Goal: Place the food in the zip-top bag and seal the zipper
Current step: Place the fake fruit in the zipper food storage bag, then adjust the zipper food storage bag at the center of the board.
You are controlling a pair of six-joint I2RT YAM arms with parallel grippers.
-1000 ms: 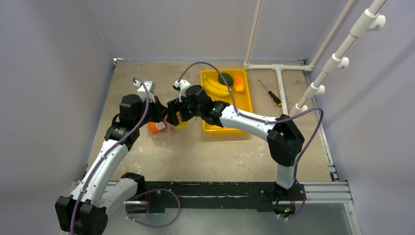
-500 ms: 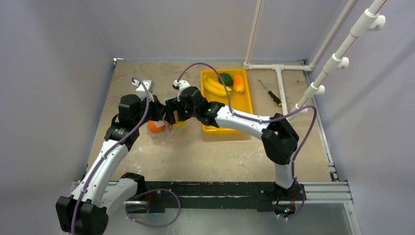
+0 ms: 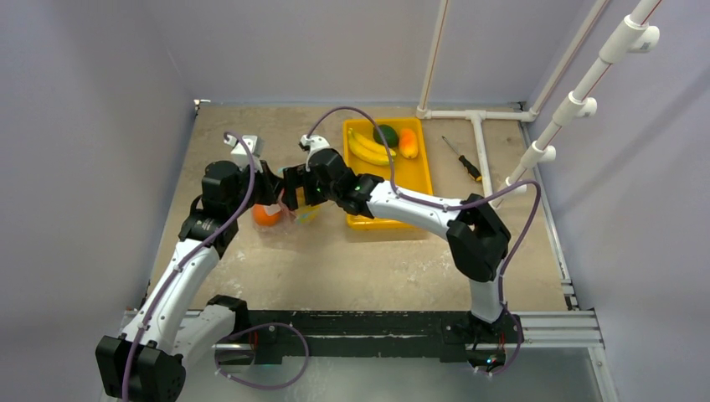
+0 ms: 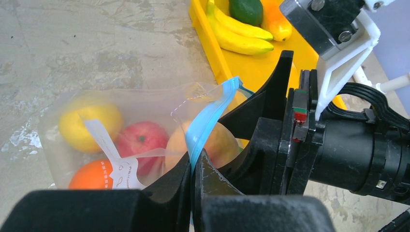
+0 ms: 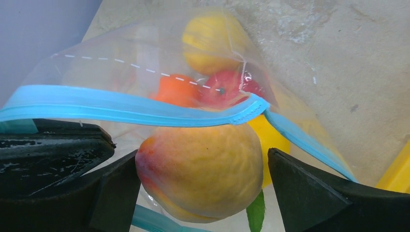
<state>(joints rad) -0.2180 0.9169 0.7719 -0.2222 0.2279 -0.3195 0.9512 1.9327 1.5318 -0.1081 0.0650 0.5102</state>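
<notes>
The robot's right gripper needs to next close on the zipper's corner (image 3: 317, 208) (image 5: 256, 108) next to the yellow tray, because the peach can stay in the zip-top bag.
The clear zip-top bag (image 4: 145, 104) lies on the table with a lemon (image 4: 89, 121), a red apple (image 4: 140, 140) and an orange (image 4: 89, 179) inside. My left gripper (image 4: 196, 157) is shut on the teal-blue zipper (image 4: 208, 121) and holds the mouth up. My right gripper (image 5: 200, 159) is open at the bag's mouth, under the zipper (image 5: 121, 106). The peach (image 5: 198, 164) sits between its fingers, touching the left one, with a gap to the right one. A yellow pepper with a green stem (image 5: 273, 140) shows behind it. Bananas (image 3: 368, 149), avocado (image 3: 386, 134) and mango (image 3: 408, 142) lie in the tray.
The yellow tray (image 3: 414, 180) stands just right of the bag (image 3: 289, 213), under my right forearm. A screwdriver (image 3: 463, 159) lies right of the tray, next to white pipes (image 3: 481, 138) at the back right. Both grippers meet closely at the bag.
My right gripper has moved left with the peach, further into the bag's mouth. My left gripper has kept its hold on the zipper, nearly still.
</notes>
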